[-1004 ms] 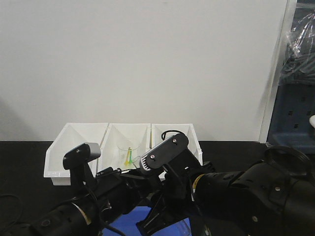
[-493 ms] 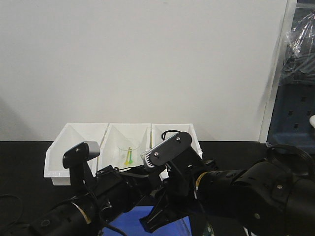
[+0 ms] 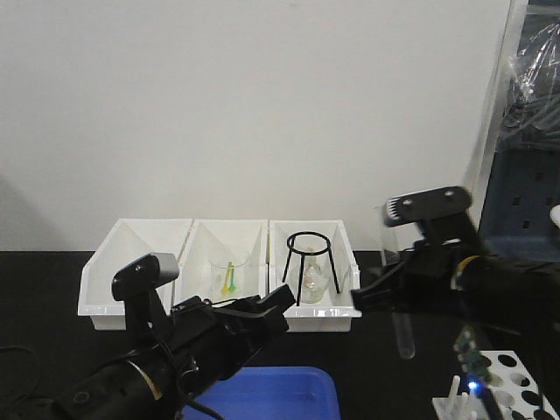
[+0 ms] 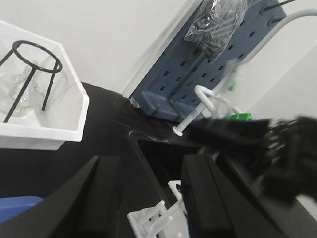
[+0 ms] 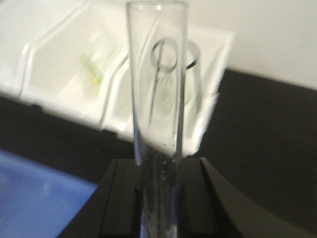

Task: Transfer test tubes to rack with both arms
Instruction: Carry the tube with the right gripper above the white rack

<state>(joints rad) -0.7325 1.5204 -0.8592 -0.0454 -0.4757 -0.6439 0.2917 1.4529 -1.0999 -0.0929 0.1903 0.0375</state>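
My right gripper needs to release the test tube in a near hole of the white rack [image 3: 514, 409], next to the rack's white pegs.
My right gripper [image 5: 157, 198] is shut on a clear glass test tube [image 5: 157, 99], which stands upright between its fingers. In the front view the test tube [image 3: 404, 337] hangs round end down from the right gripper [image 3: 385, 296], above the black table and left of the white rack [image 3: 503, 385] at the lower right corner. My left gripper [image 4: 153, 198] is open with nothing held. A corner of the rack [image 4: 166, 220] shows low between its fingers. In the front view the left gripper [image 3: 276, 311] sits low at centre, above the blue tray [image 3: 262, 394].
Three white open-fronted bins [image 3: 105, 280] line the back wall. The middle one holds a beaker with a green-yellow item [image 3: 227, 278], the right one a black wire tripod ring [image 3: 308, 262] and a glass flask. A blue-grey pegboard unit [image 3: 525, 201] stands at the right.
My right arm has swung from the centre to the right with the test tube, uncovering the tripod ring and the rack. The left arm has barely moved.
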